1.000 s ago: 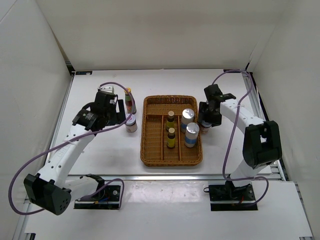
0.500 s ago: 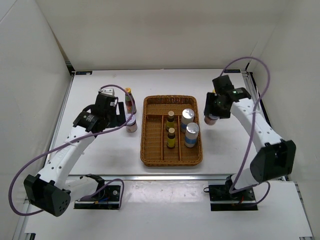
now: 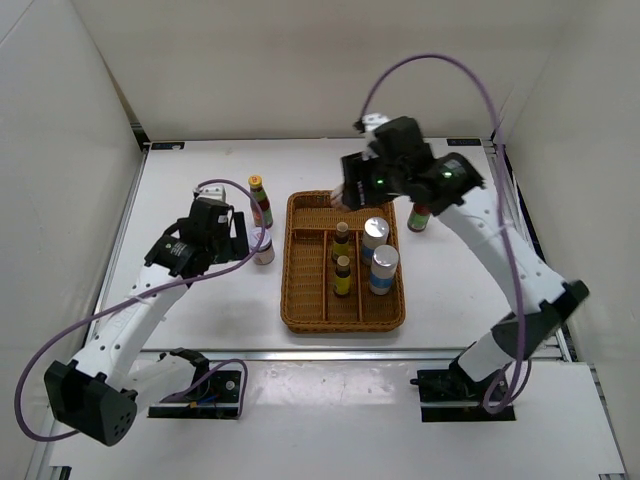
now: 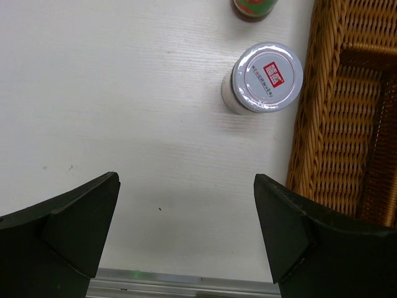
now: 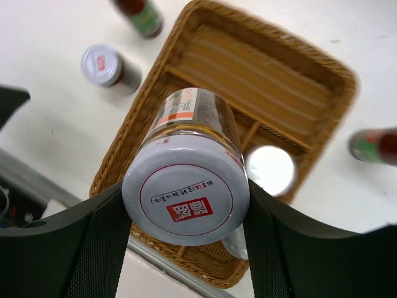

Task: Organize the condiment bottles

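My right gripper is going to let go of the white-red-lidded jar in the tray's empty compartment [image 3: 309, 256] [image 5: 166, 113], beside the farther small brown bottle.
My right gripper [image 3: 352, 190] is shut on a white-red-lidded jar [image 5: 186, 192] and holds it high over the back middle part of the wicker tray [image 3: 296, 300]. My left gripper [image 3: 242, 236] is open and empty, just left of the second jar [image 3: 263, 249], which also shows in the left wrist view [image 4: 267, 77]. One tall red-green bottle [image 3: 260, 200] stands left of the tray, the other [image 3: 420, 215] right of it. Two small brown bottles [image 3: 342, 240] and two silver-lidded shakers [image 3: 377, 232] stand in the tray's right compartments.
The tray's left and back compartments [image 5: 248, 81] hold nothing. The tray's wicker wall [image 4: 310, 124] is close to the right of my left fingers. White walls enclose the table on three sides. A purple cable loops above the right arm.
The right arm has lifted the jar from the table right of the tray and swung it up and left over the tray. The left arm has barely moved.
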